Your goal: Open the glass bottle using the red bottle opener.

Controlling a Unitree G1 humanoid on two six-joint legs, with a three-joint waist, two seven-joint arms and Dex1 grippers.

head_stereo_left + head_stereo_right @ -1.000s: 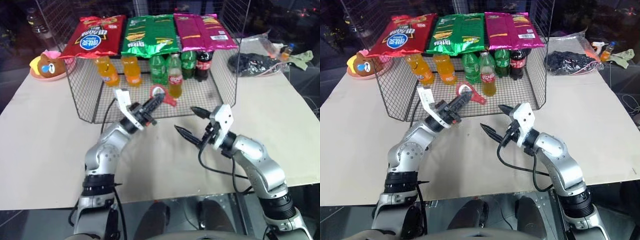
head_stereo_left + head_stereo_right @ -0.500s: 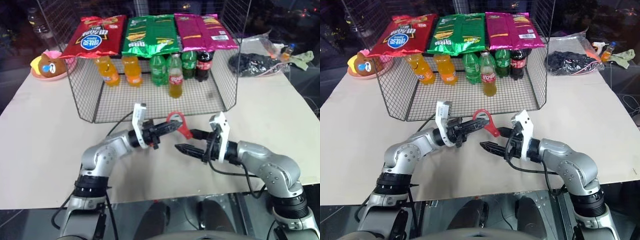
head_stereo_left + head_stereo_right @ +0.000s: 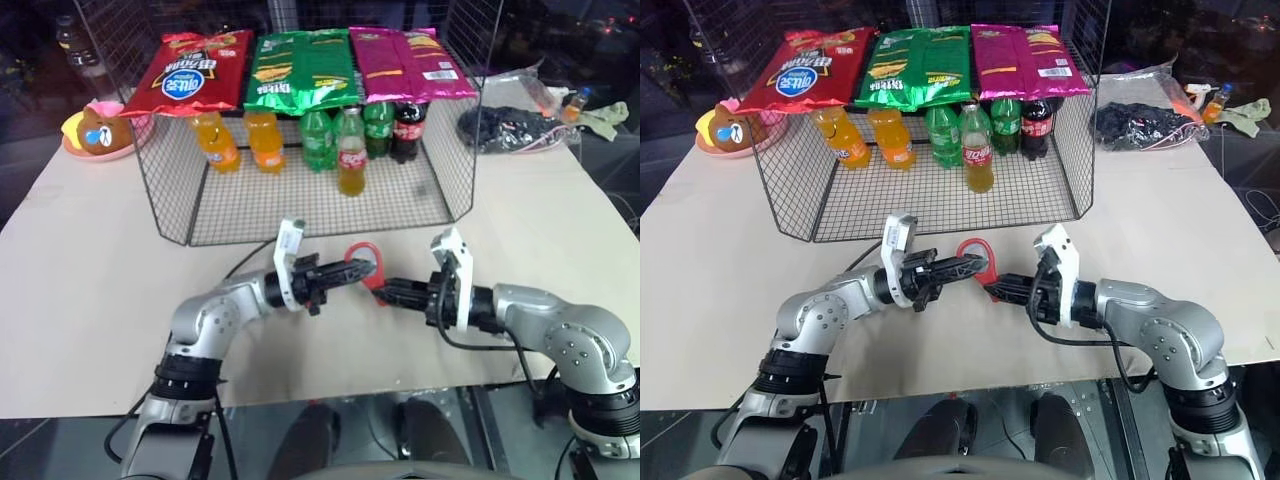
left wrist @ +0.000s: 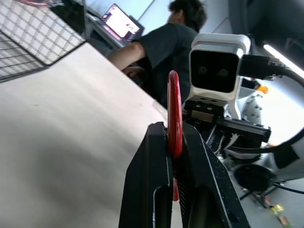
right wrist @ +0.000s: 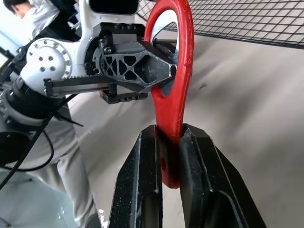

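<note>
The red bottle opener's handle sits twisted in the robot's right gripper, so that gripper should open and close on the handle's flat sides (image 5: 170, 129) while the left gripper holds the opener's ring.
The red bottle opener (image 3: 365, 263) hangs above the table in front of the wire basket, held from both sides. My left gripper (image 3: 350, 271) is shut on its ring head, seen edge-on between the fingers in the left wrist view (image 4: 174, 109). My right gripper (image 3: 388, 291) is shut on its handle (image 5: 172, 109), with the ring rising past the fingers. The glass bottle (image 3: 350, 155), amber drink, red label and cap, stands upright inside the basket, well beyond both grippers.
The wire basket (image 3: 160, 205) holds orange soda bottles (image 3: 215, 140), green bottles and a cola bottle, with snack bags (image 3: 300, 65) lying on top. A pink plate with a bear toy (image 3: 95, 130) sits far left, a dark bag (image 3: 510, 128) far right. A person (image 4: 161, 52) sits past the table.
My right gripper was open and has shut on the opener's handle. Both hands drew back toward me and lower, the left still gripping the opener and now pointing right.
</note>
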